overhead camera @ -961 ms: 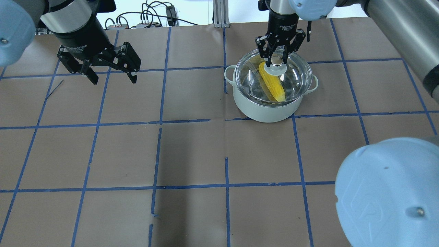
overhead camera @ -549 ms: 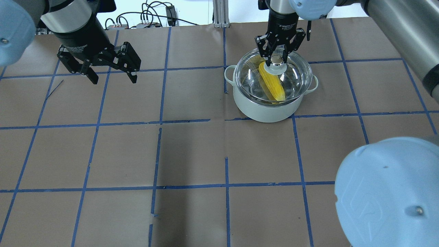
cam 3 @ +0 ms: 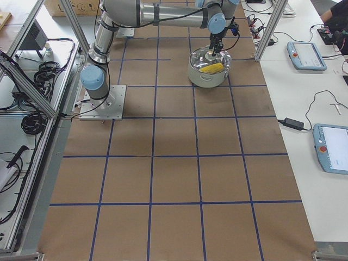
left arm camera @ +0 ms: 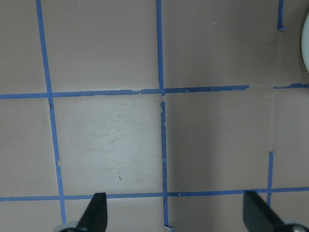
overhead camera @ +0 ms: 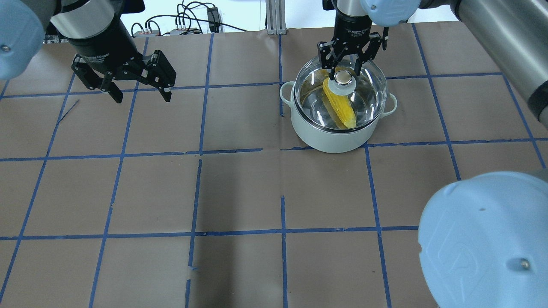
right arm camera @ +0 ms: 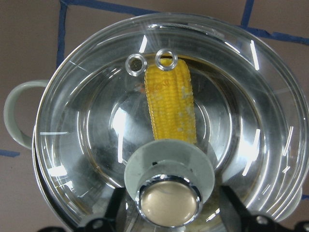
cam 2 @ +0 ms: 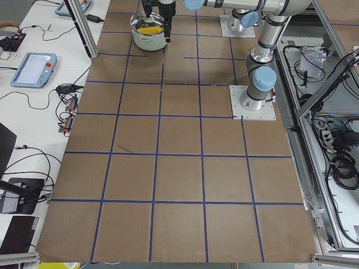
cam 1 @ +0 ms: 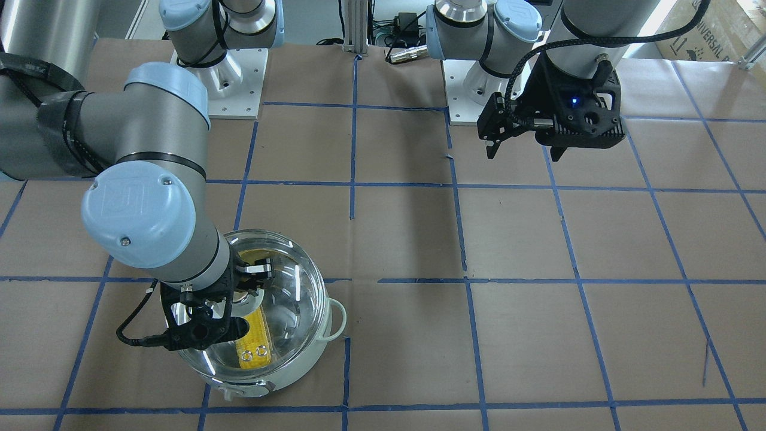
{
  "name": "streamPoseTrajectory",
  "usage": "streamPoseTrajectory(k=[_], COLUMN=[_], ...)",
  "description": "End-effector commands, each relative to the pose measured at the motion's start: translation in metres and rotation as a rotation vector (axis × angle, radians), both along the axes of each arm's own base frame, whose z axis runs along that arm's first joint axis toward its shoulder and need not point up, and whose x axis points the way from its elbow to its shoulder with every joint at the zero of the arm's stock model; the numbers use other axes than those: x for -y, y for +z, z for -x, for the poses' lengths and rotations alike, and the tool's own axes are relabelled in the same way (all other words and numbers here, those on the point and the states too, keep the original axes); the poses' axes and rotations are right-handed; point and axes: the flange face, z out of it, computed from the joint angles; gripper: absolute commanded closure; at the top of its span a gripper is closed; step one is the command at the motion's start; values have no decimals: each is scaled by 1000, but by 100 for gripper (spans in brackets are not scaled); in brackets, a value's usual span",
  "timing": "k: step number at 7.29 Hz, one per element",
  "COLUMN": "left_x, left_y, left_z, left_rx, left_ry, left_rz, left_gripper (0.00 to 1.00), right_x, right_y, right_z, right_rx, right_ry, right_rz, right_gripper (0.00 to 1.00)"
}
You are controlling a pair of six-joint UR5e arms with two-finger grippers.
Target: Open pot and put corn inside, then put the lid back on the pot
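The lid is sitting off-centre and leaves a crescent along the pot's rim, so next I push the lid's knob [right arm camera: 169, 202] with my right gripper's open fingers and shift the lid square before backing off.
The pale mint-white pot [overhead camera: 334, 137] stands at the far right of the table, and the yellow corn [overhead camera: 341, 106] lies inside it. The clear glass lid [overhead camera: 369, 92] sits on the pot's rim. My right gripper [overhead camera: 343, 68] is open just above and around the lid's knob [overhead camera: 342, 78]. In the right wrist view the fingers flank the knob [right arm camera: 169, 200] with gaps, and the corn [right arm camera: 171, 106] shows through the lid [right arm camera: 87, 140]. My left gripper [overhead camera: 139, 92] hangs open and empty over the far left of the table, well away from the pot.
Brown paper with blue tape lines covers the table [overhead camera: 239, 192]. Cables and a power box [overhead camera: 201, 19] lie past its far edge. My right arm's elbow [overhead camera: 483, 239] fills the near right corner. The left wrist view shows only bare table [left arm camera: 106, 140] and a sliver of the pot [left arm camera: 306, 48].
The lid has come down onto the pot's rim. My right gripper has opened off the knob. The left gripper has stayed where it was.
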Motion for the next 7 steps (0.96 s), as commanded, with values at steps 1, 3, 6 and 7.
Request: streamPoseTrajectory(k=[1, 3, 6, 7], left_x=[-1, -2, -6, -4], left_y=[0, -1, 0, 5], left_z=[0, 0, 2, 0], left_rx=[0, 2, 2, 11], left_ry=[0, -1, 3, -1], left_rz=[1, -2, -1, 11], left_gripper=[0, 0, 0, 0], right_x=[0, -3, -9, -9], right_y=[-1, -7, -16, -15], right_z=[0, -3, -12, -12], right_rx=[-1, -3, -6, -6], right_ry=[-22, -16, -7, -9], right_rz=[1, -12, -29, -31], right_gripper=[15, 17, 43, 45])
